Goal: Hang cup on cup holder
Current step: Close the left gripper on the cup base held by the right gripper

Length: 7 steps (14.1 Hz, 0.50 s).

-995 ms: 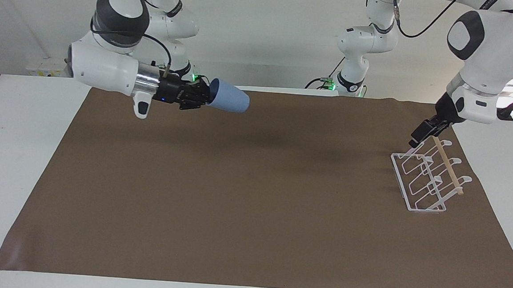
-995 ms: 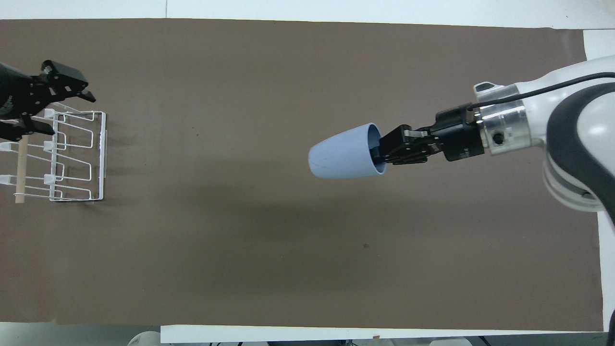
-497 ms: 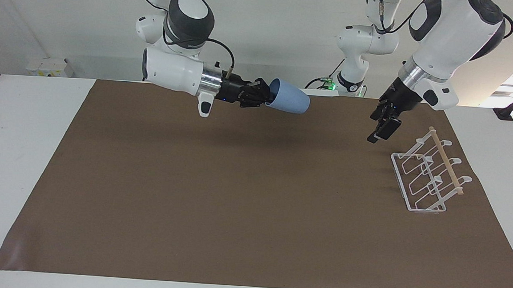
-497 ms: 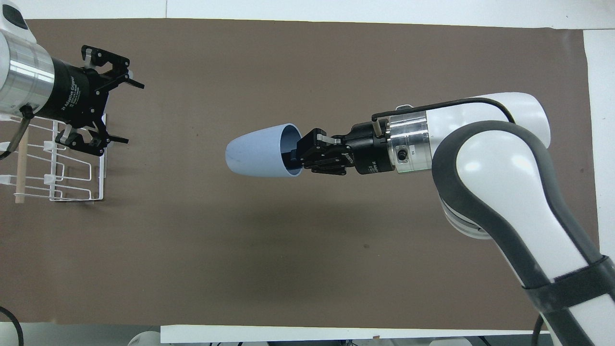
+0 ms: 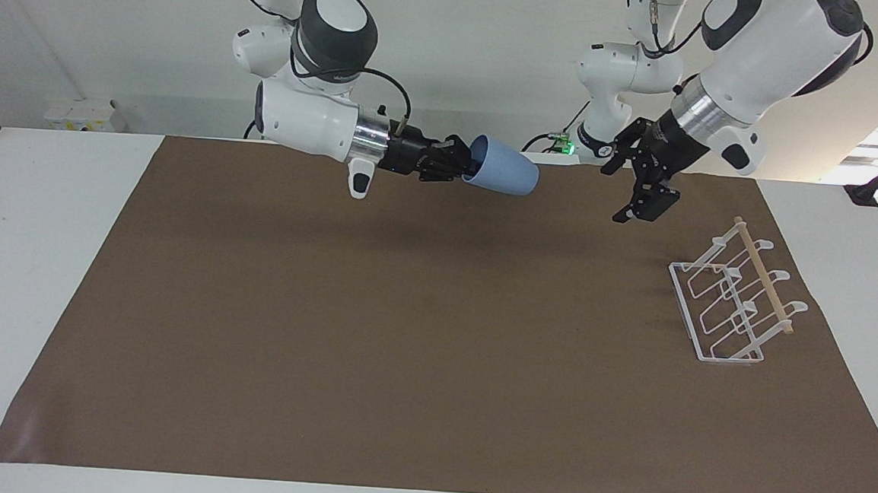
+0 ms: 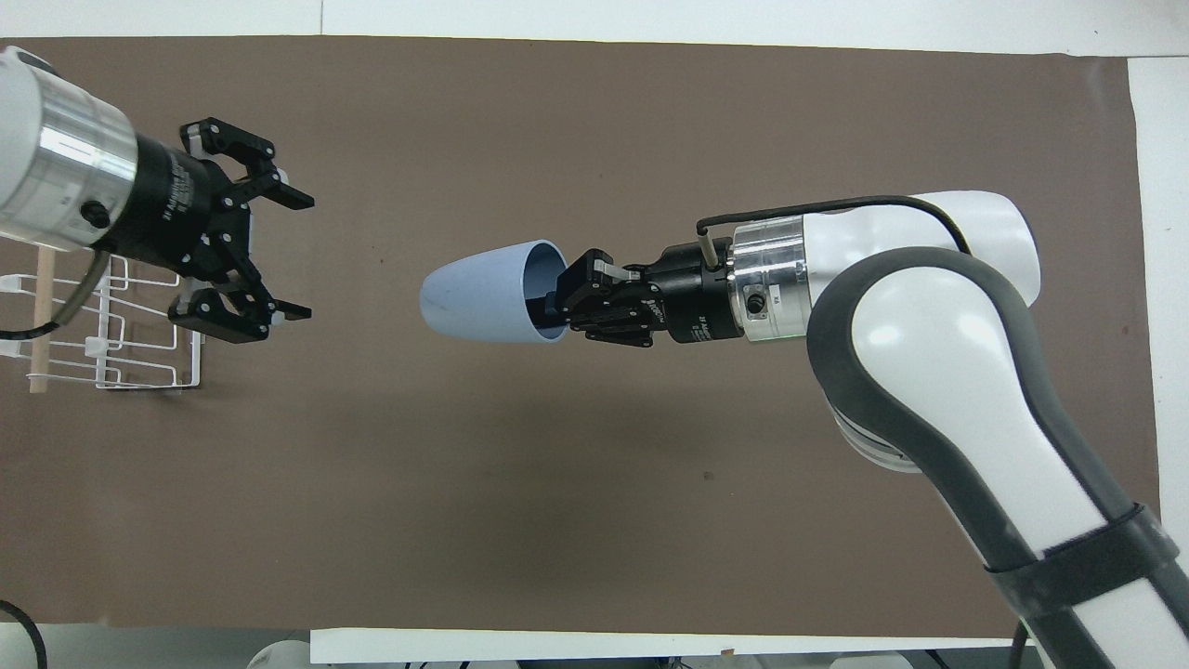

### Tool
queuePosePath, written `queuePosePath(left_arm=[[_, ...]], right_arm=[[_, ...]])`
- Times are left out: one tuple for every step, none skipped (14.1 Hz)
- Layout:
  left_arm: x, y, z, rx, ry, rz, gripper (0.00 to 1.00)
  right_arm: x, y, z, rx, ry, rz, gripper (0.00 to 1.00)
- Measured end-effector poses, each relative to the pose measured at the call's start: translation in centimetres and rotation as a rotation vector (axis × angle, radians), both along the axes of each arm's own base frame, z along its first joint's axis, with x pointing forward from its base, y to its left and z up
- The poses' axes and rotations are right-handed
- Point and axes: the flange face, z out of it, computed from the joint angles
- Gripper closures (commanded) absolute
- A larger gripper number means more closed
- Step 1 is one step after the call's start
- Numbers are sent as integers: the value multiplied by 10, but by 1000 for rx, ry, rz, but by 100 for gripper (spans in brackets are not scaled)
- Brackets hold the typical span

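Note:
The robot's left gripper needs to close on the light blue cup at its bottom end (image 6: 443,296), since the right gripper is shut on the cup's rim.
The light blue cup (image 5: 506,177) (image 6: 476,303) hangs on its side in the air, its bottom pointing toward the left arm's end of the table. My right gripper (image 5: 468,164) (image 6: 555,305) is shut on its rim, with one finger inside the cup. It is over the mat's middle. The white wire cup holder (image 5: 729,361) (image 6: 197,358), with its wooden rod (image 5: 766,282), stands on the mat at the left arm's end. My left gripper (image 5: 616,192) (image 6: 303,255) hovers open and empty beside the holder, its jaws facing the cup, a gap between them.
A brown mat (image 5: 402,351) covers most of the white table (image 5: 35,252). Both arms reach out above the mat, about midway between its front and back edges.
My right arm has carried the cup toward the left arm's end of the table. My left gripper has lifted away from the holder and turned its open jaws toward the cup.

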Motion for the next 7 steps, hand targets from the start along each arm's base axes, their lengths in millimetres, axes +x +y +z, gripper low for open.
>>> queuePosePath(left_arm=[[-8,-16,-1,2,7,-16,0],[-14,-28,-1,4,11,-27,0],[-18,-36,-1,5,13,-32,0],[-19,-40,-1,4,12,-31,0],[-19,-43,-3,1,8,-23,0],[-20,-46,-6,-5,15,-16,0],[-23,-51,-10,-16,30,-7,0]], right_arm=[[-1,3,-2,-5,6,-5,100],[-2,5,-3,-7,10,-4,100],[-2,6,-4,-8,12,-4,100],[-2,6,-5,-9,12,-5,100],[-1,6,-5,-10,12,-7,100],[-1,5,-5,-10,11,-9,100],[-1,5,-5,-10,11,-10,100]])
